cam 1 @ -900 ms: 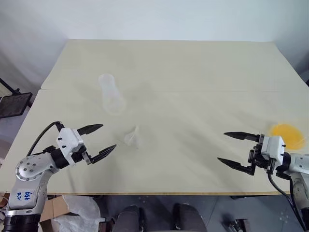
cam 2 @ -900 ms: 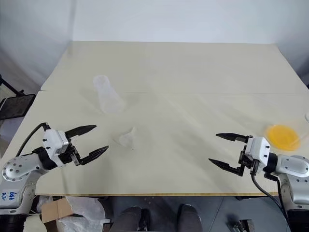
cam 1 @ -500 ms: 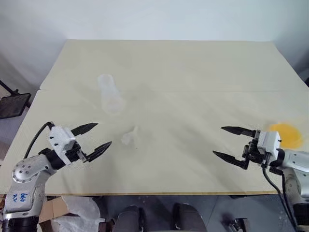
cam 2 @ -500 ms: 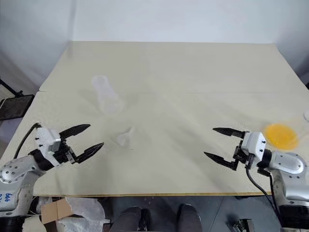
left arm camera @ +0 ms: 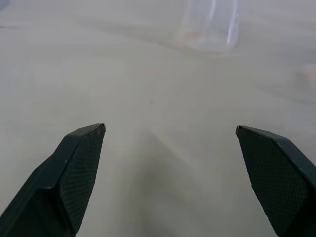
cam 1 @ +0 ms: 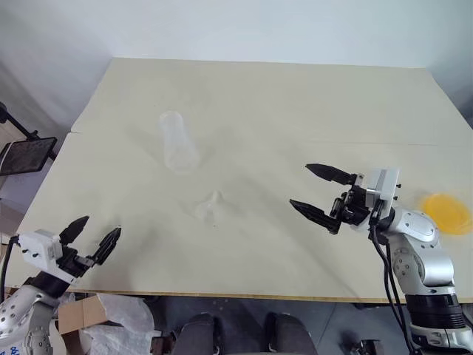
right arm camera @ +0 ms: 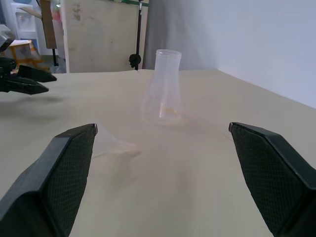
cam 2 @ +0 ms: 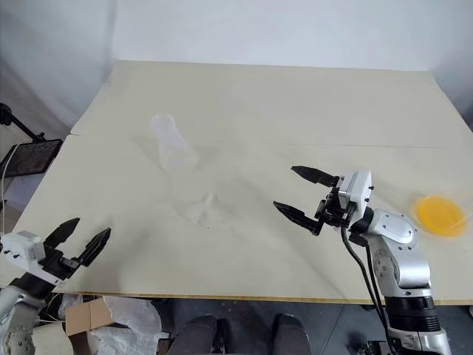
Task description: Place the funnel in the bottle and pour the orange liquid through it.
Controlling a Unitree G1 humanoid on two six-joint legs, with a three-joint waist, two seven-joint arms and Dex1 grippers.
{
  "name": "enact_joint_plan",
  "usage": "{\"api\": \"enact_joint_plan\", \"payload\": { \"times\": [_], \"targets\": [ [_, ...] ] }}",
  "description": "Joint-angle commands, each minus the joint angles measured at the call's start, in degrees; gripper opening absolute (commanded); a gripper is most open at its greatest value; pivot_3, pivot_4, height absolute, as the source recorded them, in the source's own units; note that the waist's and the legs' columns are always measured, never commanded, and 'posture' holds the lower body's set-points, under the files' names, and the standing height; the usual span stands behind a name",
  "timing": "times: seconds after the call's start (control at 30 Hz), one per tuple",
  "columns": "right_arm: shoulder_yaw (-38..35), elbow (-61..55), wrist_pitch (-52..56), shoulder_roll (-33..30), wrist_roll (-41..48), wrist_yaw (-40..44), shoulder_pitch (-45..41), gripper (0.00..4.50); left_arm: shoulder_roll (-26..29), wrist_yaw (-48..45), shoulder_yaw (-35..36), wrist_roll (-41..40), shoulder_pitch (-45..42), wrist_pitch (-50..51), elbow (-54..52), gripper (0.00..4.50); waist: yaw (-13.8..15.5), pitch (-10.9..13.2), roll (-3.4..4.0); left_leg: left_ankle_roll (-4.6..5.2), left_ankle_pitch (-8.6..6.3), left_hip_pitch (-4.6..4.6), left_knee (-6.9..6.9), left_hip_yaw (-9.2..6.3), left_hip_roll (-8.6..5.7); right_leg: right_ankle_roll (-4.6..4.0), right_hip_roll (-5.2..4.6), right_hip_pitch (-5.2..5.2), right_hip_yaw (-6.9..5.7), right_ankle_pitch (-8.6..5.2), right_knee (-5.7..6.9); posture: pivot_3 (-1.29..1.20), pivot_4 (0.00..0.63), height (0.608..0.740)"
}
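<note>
The clear bottle is next for my left gripper, which should go to it and close on the bottle's upper part [cam 1: 173, 129], just below its rim.
The clear bottle [cam 1: 177, 144] stands upright on the cream table [cam 1: 295, 103], left of centre. Nearer to me, the small clear funnel [cam 1: 209, 207] lies on its side. The orange liquid [cam 1: 443, 213] sits in a round clear container near the table's right edge. My right gripper [cam 1: 299, 185] is open and empty above the table, to the right of the funnel and pointing left at it. In the right wrist view the funnel [right arm camera: 111, 145] and bottle [right arm camera: 164, 91] lie ahead of its fingers [right arm camera: 69, 168]. My left gripper [cam 1: 102, 225] hangs open and empty at the near left edge.
A black stand with a dark panel [cam 1: 26, 151] stands off the table's left side. A cardboard box and a plastic bag [cam 1: 96, 322] lie on the floor below the near edge. A seam [cam 1: 414, 144] crosses the tabletop.
My right gripper has swung left from beside the orange liquid toward the funnel. My left gripper has drawn back to the near left edge. The view has shifted a little.
</note>
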Motion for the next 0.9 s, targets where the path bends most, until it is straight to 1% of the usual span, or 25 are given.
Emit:
{"api": "enact_joint_plan", "payload": {
  "times": [0.03, 0.17, 0.3, 0.37, 0.43, 0.53, 0.77, 0.9],
  "targets": [
    [-2.15, -0.07, -1.49, -1.00, -0.44, 0.42, 1.34, 4.49, 0.93, 2.71, -3.52, -1.44, -6.86, 3.08, -4.31, 4.50, -0.03, 0.00, 0.00, -0.01, 0.00, 0.00, 0.00, 0.01, 0.02, 0.00, 0.02, 0.00, 0.00, 0.00, 0.00, 0.00, 0.150, 0.740],
    [-2.77, 0.07, -2.26, -1.12, -0.98, 0.33, 2.70, 4.49, 1.51, 6.21, -8.57, 0.84, -18.74, 7.12, -1.17, 4.50, 0.02, 0.00, 0.00, -0.01, 0.00, 0.00, 0.00, 0.03, 0.01, -0.01, 0.06, 0.00, 0.00, 0.00, 0.02, 0.00, 0.150, 0.740],
    [-2.82, -0.65, -2.74, -0.39, -1.29, -0.51, 3.36, 4.49, 0.84, 9.52, -12.21, 3.41, -30.24, 9.36, 5.98, 4.50, -0.02, -0.01, -0.01, -0.02, 0.02, 0.00, 0.03, 0.06, -0.01, 0.00, 0.09, -0.01, -0.02, 0.00, 0.12, 0.00, 0.150, 0.740],
    [-2.82, -1.43, -2.77, 0.14, -1.08, -1.09, 3.80, 4.49, 0.10, 9.74, -14.35, 4.75, -35.46, 8.89, 9.47, 4.50, -0.19, -0.01, -0.01, -0.02, 0.02, 0.02, 0.03, 0.09, -0.02, 0.00, 0.11, -0.03, -0.02, 0.01, 0.16, 0.00, 0.150, 0.740],
    [-2.73, -1.78, -2.83, 0.36, -1.05, -1.42, 4.00, 4.49, -0.33, 9.46, -15.65, 5.66, -38.05, 8.36, 11.74, 4.50, -0.51, -0.01, -0.02, -0.02, 0.02, 0.03, 0.03, 0.14, -0.01, 0.00, 0.14, -0.07, -0.04, 0.01, 0.23, 0.00, 0.150, 0.740],
    [-2.72, -4.26, -2.39, 1.28, -1.07, -3.11, 6.04, 4.49, -2.39, 12.02, -17.52, 8.87, -45.44, 5.25, 19.62, 4.50, -0.64, 0.03, -0.09, -0.05, 0.04, 0.01, 0.04, 0.18, 0.00, 0.00, 0.16, -0.13, -0.11, 0.00, 0.29, 0.00, 0.150, 0.740],
    [-2.28, -5.28, -2.50, 2.43, -1.59, -5.11, 6.23, 4.49, -4.10, 12.15, -19.12, 11.95, -53.13, 0.45, 30.48, 4.50, -0.10, 0.08, -0.17, -0.05, 0.05, 0.00, 0.07, 0.21, -0.03, 0.01, 0.17, -0.13, -0.13, 0.01, 0.28, 0.00, 0.150, 0.740],
    [-2.02, -5.25, -2.68, 2.74, -1.80, -5.48, 5.85, 4.49, -3.77, 12.38, -19.53, 13.39, -56.16, -0.97, 35.64, 4.50, -0.08, 0.09, -0.19, -0.06, 0.05, 0.00, 0.07, 0.20, -0.03, 0.01, 0.18, -0.13, -0.16, 0.01, 0.29, 0.00, 0.150, 0.740]
  ]
}}
